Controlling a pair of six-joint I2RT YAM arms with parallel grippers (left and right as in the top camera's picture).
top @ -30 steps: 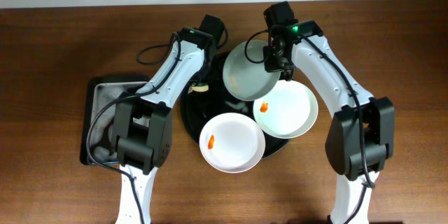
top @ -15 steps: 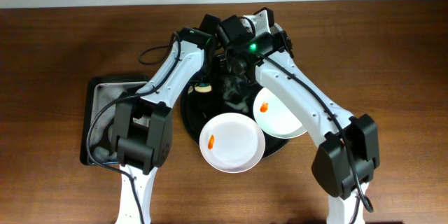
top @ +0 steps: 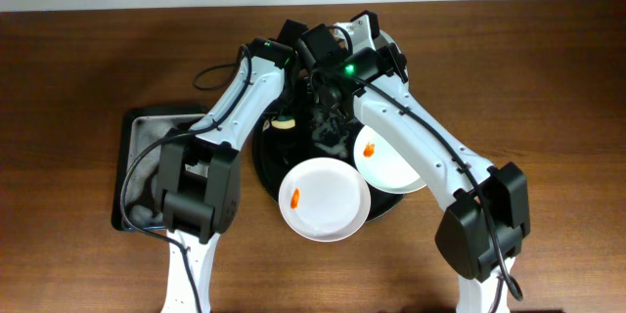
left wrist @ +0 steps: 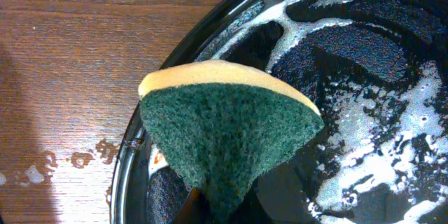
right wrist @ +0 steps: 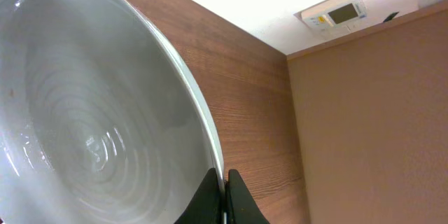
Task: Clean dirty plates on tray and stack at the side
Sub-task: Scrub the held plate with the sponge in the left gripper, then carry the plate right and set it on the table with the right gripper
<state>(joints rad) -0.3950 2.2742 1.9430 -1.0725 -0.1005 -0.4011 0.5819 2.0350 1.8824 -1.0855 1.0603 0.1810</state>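
Observation:
Next, I release the pale plate with my right gripper on the bare wood across the tray from the black basin (top: 549, 128).
The black tray (top: 266, 168) holds two white plates, each with an orange smear: one at the front (top: 328, 203), one at the right (top: 403, 161). My right gripper (right wrist: 224, 182) is shut on the rim of the third, pale plate (right wrist: 91, 112) and holds it tilted steeply on edge. In the overhead view this gripper (top: 399, 61) is over the back of the tray, and the arm mostly hides the plate. My left gripper (top: 284, 117) is shut on a green and yellow sponge (left wrist: 224, 133) over the tray's wet, foamy left rim (left wrist: 175, 56).
A rectangular black basin (top: 137, 171) stands on the table left of the tray. Water spots (left wrist: 77, 159) lie on the wood beside the tray. Both arms crowd the back of the tray. Bare wood lies to the right and front.
My right arm has swung left with the pale plate, turning it from flat to steeply on edge over the tray's back. The left arm and the two other plates have not moved.

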